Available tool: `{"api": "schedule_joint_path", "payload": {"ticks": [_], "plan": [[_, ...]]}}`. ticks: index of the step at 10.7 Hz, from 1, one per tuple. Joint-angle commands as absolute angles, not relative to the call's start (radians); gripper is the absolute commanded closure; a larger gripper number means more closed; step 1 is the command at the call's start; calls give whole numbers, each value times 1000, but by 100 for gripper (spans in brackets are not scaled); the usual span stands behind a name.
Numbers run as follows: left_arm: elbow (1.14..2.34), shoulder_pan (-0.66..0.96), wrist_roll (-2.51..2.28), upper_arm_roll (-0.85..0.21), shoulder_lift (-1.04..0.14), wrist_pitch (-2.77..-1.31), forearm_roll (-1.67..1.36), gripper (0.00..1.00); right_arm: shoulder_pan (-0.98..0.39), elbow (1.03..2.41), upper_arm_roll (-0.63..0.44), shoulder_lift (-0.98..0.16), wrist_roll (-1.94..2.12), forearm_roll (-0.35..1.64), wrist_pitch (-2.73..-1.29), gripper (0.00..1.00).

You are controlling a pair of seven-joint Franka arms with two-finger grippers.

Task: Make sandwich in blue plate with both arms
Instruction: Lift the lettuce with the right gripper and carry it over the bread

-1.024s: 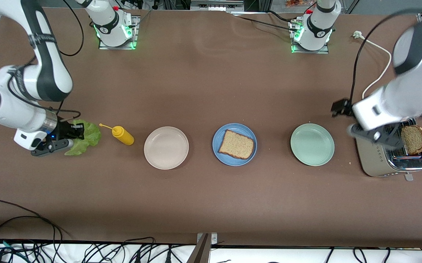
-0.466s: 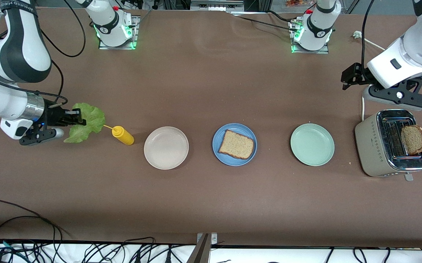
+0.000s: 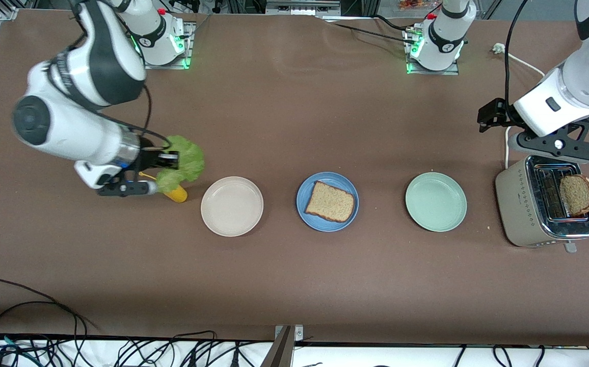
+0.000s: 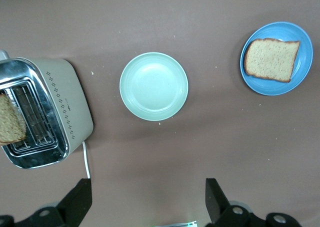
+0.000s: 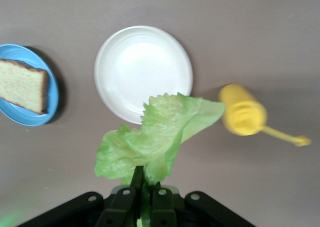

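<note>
Next, I let go of the green lettuce leaf with my right gripper on top of the bread slice in the blue plate [image 3: 333,205] [image 5: 22,87].
A ruffled green lettuce leaf [image 3: 185,162] [image 5: 155,137] hangs in the air over the yellow squeeze bottle [image 3: 175,193], with my right gripper [image 3: 169,159] [image 5: 145,179] shut on its stem end. One brown bread slice [image 3: 330,202] [image 4: 272,59] [image 5: 20,84] lies flat in the blue plate [image 3: 302,201] [image 4: 305,54] [image 5: 52,94] at mid-table. A second slice [image 3: 577,194] [image 4: 10,124] stands in the toaster [image 3: 521,209] [image 4: 70,107]. My left gripper [image 3: 485,118] [image 4: 147,187] hovers open and empty, high above the table beside the toaster.
A cream-white plate [image 3: 232,206] [image 5: 142,67] sits between the bottle [image 5: 245,116] and the blue plate. A pale mint-green plate [image 3: 435,201] [image 4: 153,86] lies between the blue plate and the toaster. The toaster's white cord [image 3: 526,63] runs toward the left arm's base.
My right arm lifted the lettuce off the table and carried it toward the plates, over the bottle. My left arm rose a little higher.
</note>
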State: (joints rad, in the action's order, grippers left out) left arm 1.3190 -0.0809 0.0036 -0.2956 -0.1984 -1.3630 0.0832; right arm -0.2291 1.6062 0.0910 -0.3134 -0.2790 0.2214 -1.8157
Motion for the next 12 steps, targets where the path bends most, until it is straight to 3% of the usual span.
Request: {"api": "schedule_joint_path", "payload": {"ticks": [1, 2, 4, 9, 12], "plan": [[1339, 100, -12, -102, -100, -1383, 71, 0, -395, 1390, 78, -480, -590, 224, -1810, 100], [1382, 130, -12, -19, -63, -1400, -14, 0, -453, 1343, 68, -526, -677, 221, -1833, 100], [1532, 133, -37, 6, 44, -1486, -58, 0, -593, 1293, -1, -599, -817, 219, -1915, 100], [1529, 129, -202, 0, 40, -1490, -57, 0, -756, 1047, -18, -871, -1176, 218, -2182, 100], [1525, 133, -206, -9, 37, -1477, 25, 0, -791, 1043, -18, -991, -1241, 216, -2460, 100]]}}
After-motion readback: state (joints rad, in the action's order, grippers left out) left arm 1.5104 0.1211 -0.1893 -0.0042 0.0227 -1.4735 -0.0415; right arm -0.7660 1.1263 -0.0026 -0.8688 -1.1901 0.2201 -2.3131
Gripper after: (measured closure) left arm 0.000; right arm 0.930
